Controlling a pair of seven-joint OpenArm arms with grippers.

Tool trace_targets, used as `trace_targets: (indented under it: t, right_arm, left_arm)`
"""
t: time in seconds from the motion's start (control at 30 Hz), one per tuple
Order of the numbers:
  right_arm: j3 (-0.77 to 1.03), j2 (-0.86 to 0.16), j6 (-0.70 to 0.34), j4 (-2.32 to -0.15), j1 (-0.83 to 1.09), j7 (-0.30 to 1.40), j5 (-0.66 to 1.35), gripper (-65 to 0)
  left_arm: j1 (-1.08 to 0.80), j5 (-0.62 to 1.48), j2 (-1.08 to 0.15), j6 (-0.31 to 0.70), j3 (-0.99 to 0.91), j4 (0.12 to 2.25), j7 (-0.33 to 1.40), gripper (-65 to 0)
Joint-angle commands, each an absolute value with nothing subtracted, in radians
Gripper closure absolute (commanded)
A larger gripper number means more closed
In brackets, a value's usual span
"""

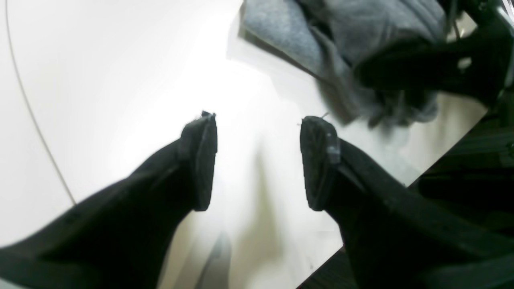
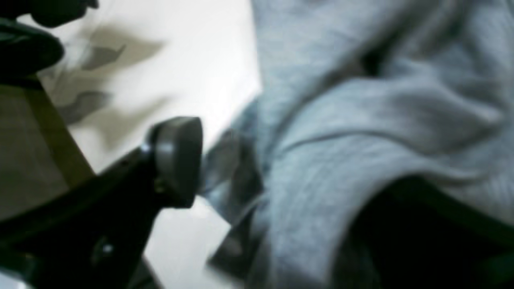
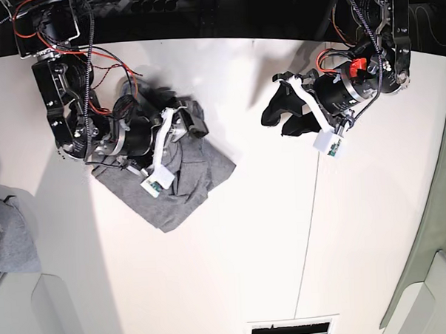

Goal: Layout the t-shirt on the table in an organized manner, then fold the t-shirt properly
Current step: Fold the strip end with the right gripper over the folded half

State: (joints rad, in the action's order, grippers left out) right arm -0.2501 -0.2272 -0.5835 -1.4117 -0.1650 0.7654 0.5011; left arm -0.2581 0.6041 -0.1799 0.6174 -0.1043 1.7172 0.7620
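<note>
The robot's right gripper should next rise out of the t-shirt's folds, where its open fingers are now, and close higher up, over the cloth.
The heather-grey t-shirt [image 3: 197, 175] lies crumpled on the left half of the white table [image 3: 249, 247]. My right gripper [image 3: 190, 118] is at the shirt's upper edge. In the right wrist view one finger pad [image 2: 176, 160] stands clear of the cloth, while the shirt [image 2: 361, 120] drapes over and hides the other finger; the jaws are apart. My left gripper [image 1: 257, 124] is open and empty above bare table [image 1: 100, 80], to the right of the shirt [image 1: 281, 28]. It also shows in the base view [image 3: 271, 112].
A smaller grey cloth bundle [image 3: 7, 235] lies at the left edge. A dark seam line [image 3: 307, 230] runs down the table. A vent slot [image 3: 289, 330] sits at the front edge. The table's dark edge [image 1: 441, 168] is close beside my left gripper.
</note>
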Motion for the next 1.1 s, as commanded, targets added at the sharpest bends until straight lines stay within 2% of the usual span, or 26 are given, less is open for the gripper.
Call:
trace_targets:
  t: [0.0, 0.1, 0.37, 0.63, 0.73, 0.77, 0.8, 0.83, 0.87, 0.9, 0.93, 0.97, 1.0, 1.07]
  right_arm:
    - [-0.258, -0.229, -0.585, -1.429, -0.194, 0.712, 0.499, -44.7]
    - [-0.272, -0.229, -0.580, -1.432, -0.207, 0.666, 0.487, -44.7]
    - [-0.275, -0.200, -0.580, -1.438, -0.278, 0.670, 0.485, -44.7]
    - [-0.384, -0.160, -0.580, -1.439, -0.329, 0.692, 0.485, -44.7]
    - [-0.374, -0.160, -0.574, -1.442, -0.333, 0.672, 0.484, -44.6]
    - [-0.356, -0.160, -0.568, -1.442, -0.336, 0.657, 0.476, -44.5]
    - [-0.336, -0.160, -0.555, -1.442, -0.339, 0.639, 0.464, -44.5]
    - [-0.311, -0.160, -0.543, -1.442, -0.342, 0.617, 0.447, -44.1]
    - [-0.283, -0.160, -0.532, -1.442, -0.345, 0.592, 0.424, -40.7]
    - [-0.255, -0.160, -0.517, -1.441, -0.348, 0.577, 0.399, -32.9]
    - [-0.229, -0.160, -0.490, -1.441, -0.353, 0.575, 0.373, -21.3]
    - [-0.202, -0.160, -0.459, -1.440, -0.357, 0.575, 0.349, -7.6]
    - [-0.176, -0.160, -0.432, -1.438, -0.360, 0.575, 0.326, 0.0]
    - [-0.127, -0.160, -0.422, -1.423, -0.373, 0.572, 0.283, 0.0]
  left_arm:
    - [-0.253, 0.625, -0.183, 0.626, -0.107, 1.734, 0.744, -34.2]
    - [-0.252, 0.625, -0.183, 0.626, -0.107, 1.734, 0.744, -34.2]
    - [-0.253, 0.625, -0.183, 0.626, -0.107, 1.734, 0.744, -34.2]
    - [-0.252, 0.634, -0.183, 0.626, -0.107, 1.734, 0.744, -34.2]
    - [-0.251, 0.644, -0.184, 0.626, -0.107, 1.734, 0.742, -34.1]
    - [-0.249, 0.657, -0.184, 0.626, -0.107, 1.734, 0.738, -33.4]
    - [-0.246, 0.672, -0.183, 0.635, -0.107, 1.735, 0.734, -28.9]
    - [-0.241, 0.696, -0.183, 0.664, -0.107, 1.735, 0.733, -21.3]
    - [-0.237, 0.726, -0.183, 0.697, -0.102, 1.735, 0.734, -11.8]
    - [-0.234, 0.756, -0.183, 0.698, -0.092, 1.735, 0.736, -2.9]
    - [-0.230, 0.778, -0.183, 0.698, -0.073, 1.735, 0.737, 0.0]
    - [-0.226, 0.786, -0.183, 0.698, -0.044, 1.735, 0.736, 0.0]
    - [-0.221, 0.786, -0.182, 0.698, -0.008, 1.735, 0.736, 0.0]
    - [-0.206, 0.781, -0.181, 0.698, 0.083, 1.735, 0.732, 0.0]
